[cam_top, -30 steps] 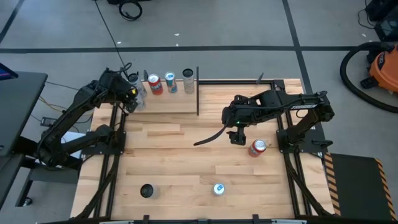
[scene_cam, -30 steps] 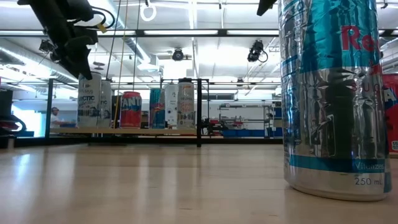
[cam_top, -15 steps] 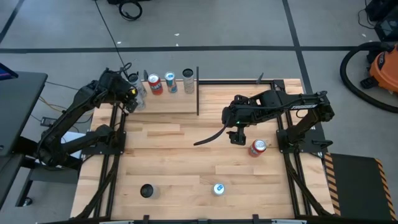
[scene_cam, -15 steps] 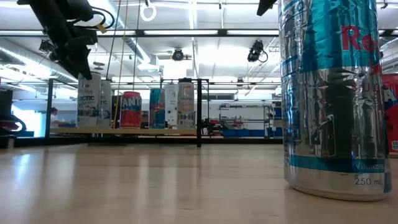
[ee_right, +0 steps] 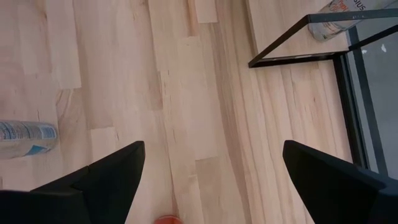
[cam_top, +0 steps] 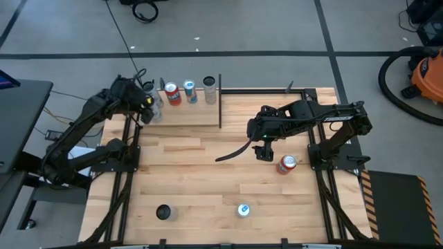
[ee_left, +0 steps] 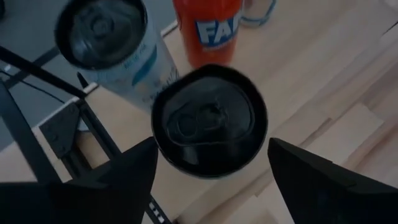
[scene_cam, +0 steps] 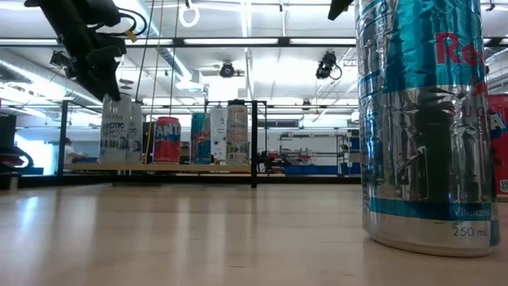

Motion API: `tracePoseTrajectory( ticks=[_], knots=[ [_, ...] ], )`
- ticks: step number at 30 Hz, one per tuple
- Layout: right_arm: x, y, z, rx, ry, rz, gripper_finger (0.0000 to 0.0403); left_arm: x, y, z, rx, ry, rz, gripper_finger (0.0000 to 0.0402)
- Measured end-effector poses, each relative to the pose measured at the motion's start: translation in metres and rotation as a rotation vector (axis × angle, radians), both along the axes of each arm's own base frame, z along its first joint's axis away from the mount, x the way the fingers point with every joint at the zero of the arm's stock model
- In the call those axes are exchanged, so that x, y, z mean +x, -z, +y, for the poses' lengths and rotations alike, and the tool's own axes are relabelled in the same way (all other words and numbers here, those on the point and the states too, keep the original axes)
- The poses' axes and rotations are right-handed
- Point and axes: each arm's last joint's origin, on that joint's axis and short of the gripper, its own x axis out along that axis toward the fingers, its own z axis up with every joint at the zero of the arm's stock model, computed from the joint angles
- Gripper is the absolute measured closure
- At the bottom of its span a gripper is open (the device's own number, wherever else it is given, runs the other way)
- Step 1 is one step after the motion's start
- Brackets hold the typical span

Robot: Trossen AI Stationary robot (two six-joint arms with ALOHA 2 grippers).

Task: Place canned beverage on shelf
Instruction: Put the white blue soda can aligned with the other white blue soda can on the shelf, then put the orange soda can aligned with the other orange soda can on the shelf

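Note:
Next, I close my right gripper around the upper sides of the red can (cam_top: 286, 164) that stands on the table, beside that gripper's own arm.
The shelf (cam_top: 194, 114) lies at the table's far left, with several cans standing on it in a row. My left gripper (cam_top: 147, 109) hangs over its left end, open. Its fingers stand on either side of the top of a white can with a black lid (ee_left: 209, 121), which stands upright on the shelf (scene_cam: 116, 131). Another white can (ee_left: 109, 37) and a red can (ee_left: 208, 28) stand just beyond it. My right gripper (cam_top: 263, 152) is open and empty above the middle right of the table (ee_right: 214, 146). My left gripper comes from above, pointing down, with one finger (ee_left: 134, 168) on each side of the can's top rim (ee_left: 163, 146). I cannot tell whether the fingers touch it. The can stands upright with its base on the shelf.
A red can (cam_top: 287, 164) stands on the table just right of my right gripper. A silver-blue can (cam_top: 243, 209) and a black can (cam_top: 163, 211) stand near the front edge. A black upright rod (cam_top: 220, 100) marks the shelf's right end.
The white can under my left gripper has shifted or turned slightly on the shelf, and its label shows differently in the low view. Both arms have kept still.

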Motion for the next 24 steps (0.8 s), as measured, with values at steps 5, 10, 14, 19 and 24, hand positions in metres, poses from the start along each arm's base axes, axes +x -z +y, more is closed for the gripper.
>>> tracePoseTrajectory(
  ticks=[5, 10, 14, 19, 24],
  knots=[
    [0.000, 0.000, 0.000, 0.000, 0.000, 0.000, 0.0011, 0.000, -0.019, -0.001, 0.048, 0.002, -0.031, 0.0095],
    [0.000, 0.000, 0.000, 0.000, 0.000, 0.000, 0.0011, -0.003, -0.041, -0.005, 0.080, 0.001, -0.052, 0.0095],
    [0.000, 0.000, 0.000, 0.000, -0.001, -0.004, 0.0011, -0.006, -0.059, -0.009, 0.106, -0.022, -0.099, 0.0095],
    [0.003, -0.001, 0.001, 0.009, -0.007, -0.032, 0.0011, -0.001, -0.076, -0.018, 0.049, 0.048, -0.299, 0.0095],
    [0.002, -0.001, 0.001, 0.085, 0.035, -0.027, 0.0011, 0.007, -0.085, -0.032, 0.029, 0.221, -0.454, 0.0095]
  ],
)
